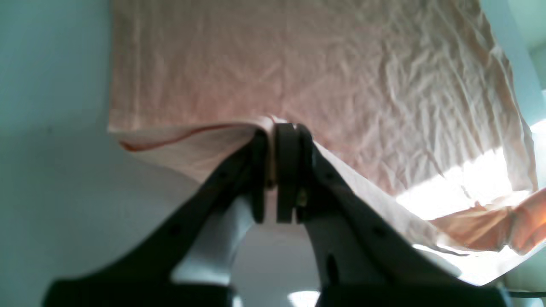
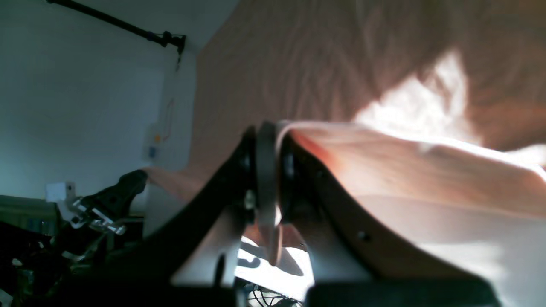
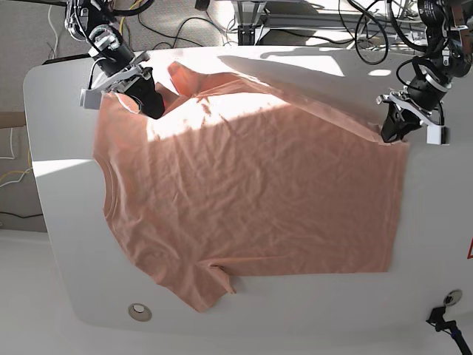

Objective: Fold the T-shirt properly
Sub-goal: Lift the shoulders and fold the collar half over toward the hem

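Next, I let go of the upper sleeve's edge with my right gripper on the salmon-pink T-shirt's body, just inside the neck (image 3: 139, 194).
The salmon-pink T-shirt (image 3: 251, 192) lies spread and wrinkled on the white table (image 3: 66, 244), with its neck at the left and its hem at the right. No smiley print shows. My left gripper (image 3: 389, 134) is at the shirt's far right corner. In the left wrist view the gripper (image 1: 277, 130) is shut on the T-shirt's edge (image 1: 298, 64) and lifts it slightly. My right gripper (image 3: 153, 107) is at the far left, by the upper sleeve. In the right wrist view the gripper (image 2: 273, 128) is shut on a raised fold of the T-shirt (image 2: 320, 64).
A round grommet (image 3: 138, 311) sits in the table near its front edge. Cables (image 3: 369, 29) and stands lie on the floor behind the table. A bright sun patch (image 3: 222, 103) crosses the shirt's far side. The lower sleeve (image 3: 203, 292) lies near the front edge.
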{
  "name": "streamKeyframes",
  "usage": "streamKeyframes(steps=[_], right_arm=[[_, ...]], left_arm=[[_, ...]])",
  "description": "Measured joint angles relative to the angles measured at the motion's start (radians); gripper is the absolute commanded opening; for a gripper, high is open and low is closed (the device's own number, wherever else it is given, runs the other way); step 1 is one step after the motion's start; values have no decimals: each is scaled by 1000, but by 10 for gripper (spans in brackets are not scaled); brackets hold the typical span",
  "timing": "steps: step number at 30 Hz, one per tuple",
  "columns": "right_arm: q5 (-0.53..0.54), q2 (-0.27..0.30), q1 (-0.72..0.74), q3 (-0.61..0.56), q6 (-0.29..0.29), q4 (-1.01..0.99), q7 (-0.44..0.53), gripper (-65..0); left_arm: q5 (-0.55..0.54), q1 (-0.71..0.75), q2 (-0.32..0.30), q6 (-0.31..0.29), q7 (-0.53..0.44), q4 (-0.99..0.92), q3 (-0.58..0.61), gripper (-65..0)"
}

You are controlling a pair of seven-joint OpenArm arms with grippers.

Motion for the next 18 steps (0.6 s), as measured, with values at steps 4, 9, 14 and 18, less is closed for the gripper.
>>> streamKeyframes(steps=[4,9,14,18], right_arm=[[3,0,87,0,4,-2,0,-650],[-4,-3,239,1,-3,-122,-97,-650],[-8,-3,370,1,4,-302,-97,-650],[-4,10,452,-2,10,-396,-101,-650]], left_arm=[[-10,-79,-3,-6,-10,-37,2,-650],[-4,-157,-1,-1,-7,-157,3,-650],[-5,-257,-1,-2,-7,-296,18,-650],[-9,-325,-2,-6,-9,-381,51,-650]])
